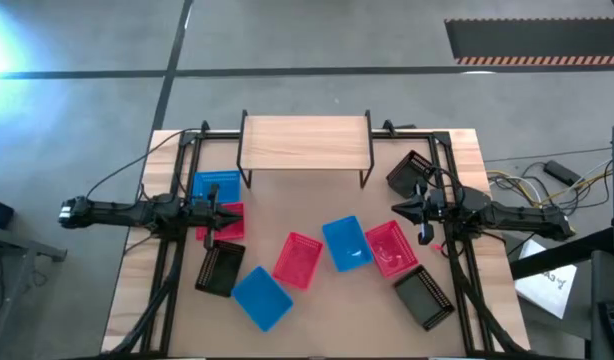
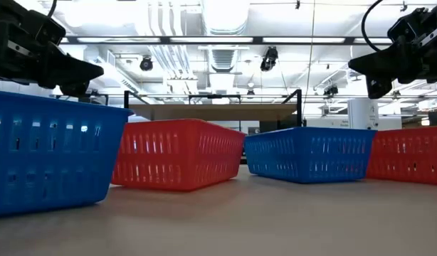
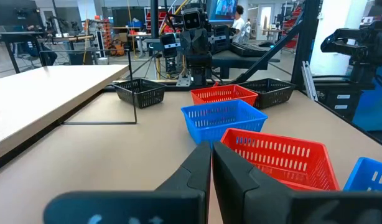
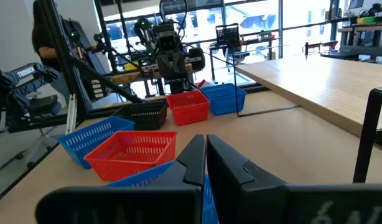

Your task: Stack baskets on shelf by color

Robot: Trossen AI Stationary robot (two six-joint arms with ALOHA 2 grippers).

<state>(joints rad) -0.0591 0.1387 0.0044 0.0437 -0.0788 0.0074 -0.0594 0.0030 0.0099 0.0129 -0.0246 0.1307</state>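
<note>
Next, I close my right gripper on the near-side edge (image 1: pixel 357 268) of the blue basket that sits between two red baskets.
The light-wood shelf (image 1: pixel 307 140) stands on thin black legs at the table's far side, with nothing on it. Nine baskets sit on the tabletop in front of it. At the left are a blue one (image 1: pixel 215 186), a red one (image 1: pixel 222 222) and a black one (image 1: pixel 219 268). In the middle are blue (image 1: pixel 261 297), red (image 1: pixel 298 259) and blue (image 1: pixel 346 243). At the right are red (image 1: pixel 391 246), black (image 1: pixel 424 297) and black (image 1: pixel 409 172). My left gripper (image 3: pixel 211 155) hangs shut above the left red basket. My right gripper (image 4: pixel 205 149) hangs shut between the far-right black basket and the right red one.
Black frame rails (image 1: pixel 177 200) run along both sides of the table, under the arms. Bare tabletop (image 1: pixel 317 205) lies between the shelf and the middle baskets. Cables and papers (image 1: pixel 542 270) lie on the floor past the right edge. A person (image 4: pixel 45 31) stands beyond the table.
</note>
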